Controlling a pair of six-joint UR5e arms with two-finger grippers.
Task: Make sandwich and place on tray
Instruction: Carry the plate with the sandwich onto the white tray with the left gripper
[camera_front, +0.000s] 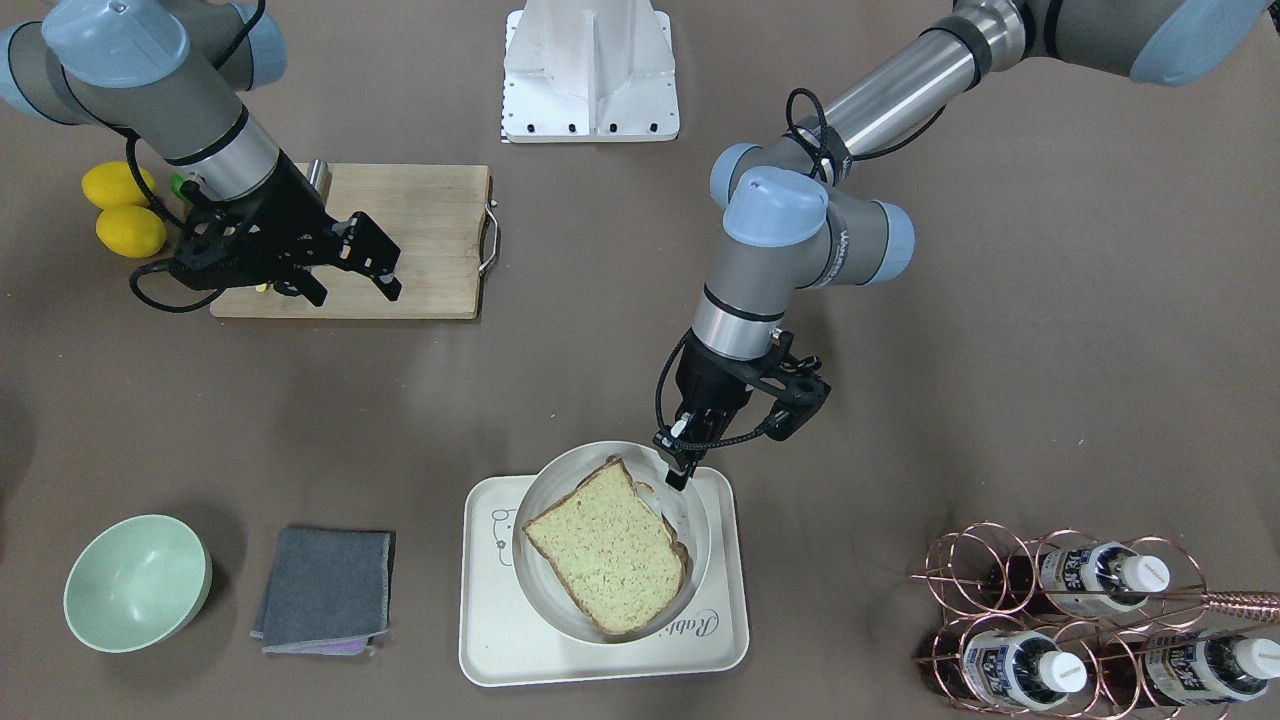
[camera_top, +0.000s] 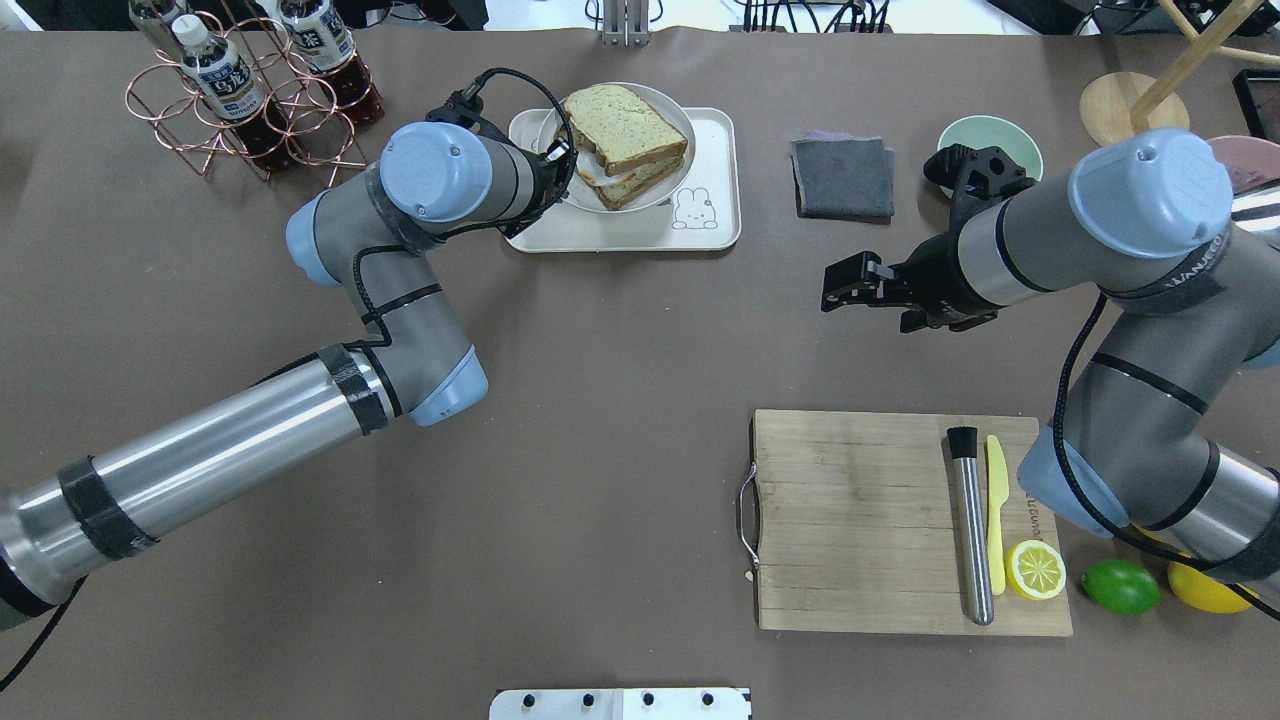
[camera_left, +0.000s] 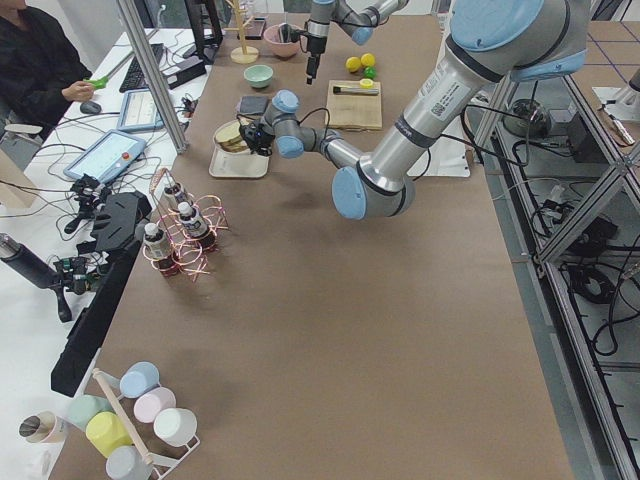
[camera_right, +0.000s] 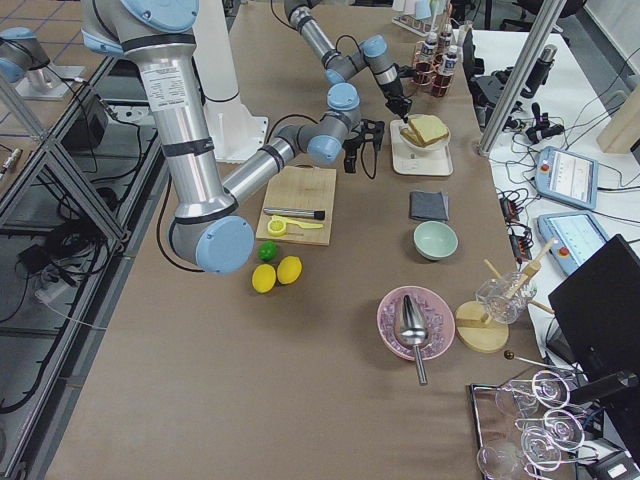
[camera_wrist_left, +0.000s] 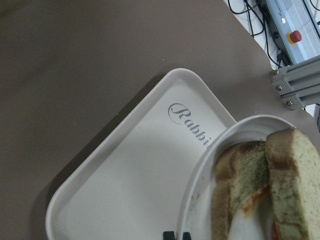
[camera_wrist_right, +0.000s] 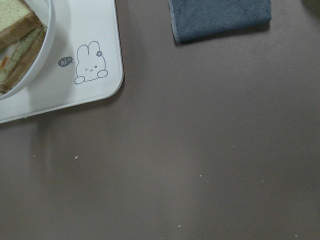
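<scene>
My left gripper needs to release the sandwich plate flat in the middle of the cream tray (camera_front: 606, 578).
The sandwich (camera_front: 610, 550) is two speckled bread slices with white egg and orange between them, on the round pale-grey plate (camera_front: 521, 530). The plate is held above the cream tray (camera_front: 500, 640), tilted up at the gripper's side. My left gripper (camera_front: 678, 472) is shut on the plate's rim on the robot's side. The left wrist view shows its fingertips (camera_wrist_left: 170, 234) close together at the rim, beside the sandwich (camera_wrist_left: 265, 190) and the tray (camera_wrist_left: 125, 175). My right gripper (camera_top: 836, 285) is open and empty above the bare table, right of the tray (camera_top: 715, 230).
A grey cloth (camera_top: 843, 177) and a green bowl (camera_top: 1000, 140) lie right of the tray. A copper bottle rack (camera_top: 250, 100) stands left of it. A wooden cutting board (camera_top: 850, 520) holds a metal rod, a yellow knife and a lemon half, with a lime and lemons beside it.
</scene>
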